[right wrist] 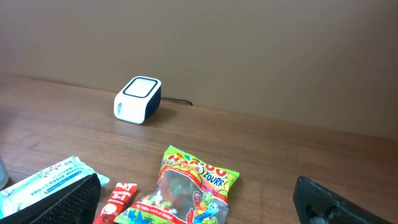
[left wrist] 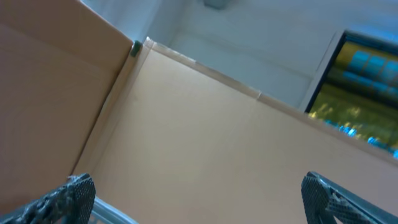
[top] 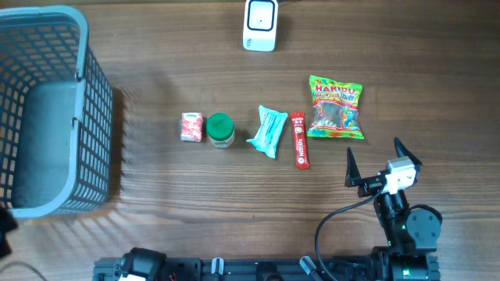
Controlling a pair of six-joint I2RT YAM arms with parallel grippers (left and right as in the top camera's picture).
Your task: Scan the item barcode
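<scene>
The robot's right gripper needs to next move to the Haribo bag's clear middle (top: 335,115) (right wrist: 179,190), just under the lettering, and close there.
A white barcode scanner (top: 260,25) stands at the table's far edge, also in the right wrist view as the scanner (right wrist: 138,99). Five items lie in a row mid-table: a small red carton (top: 191,126), a green-lidded jar (top: 220,130), a teal tissue pack (top: 268,130), a red stick sachet (top: 300,140) and a Haribo bag (top: 336,108). My right gripper (top: 373,148) hovers open just on the near side of the Haribo bag (right wrist: 186,193), holding nothing. In its wrist view my left gripper (left wrist: 199,199) is open and empty, facing a brown panel (left wrist: 205,137).
A grey mesh basket (top: 94,117) fills the table's left side. The scanner's cable (right wrist: 177,102) runs off behind it. A brown wall (right wrist: 249,50) backs the table's far edge. A grey rim piece (left wrist: 102,208) shows by my left finger.
</scene>
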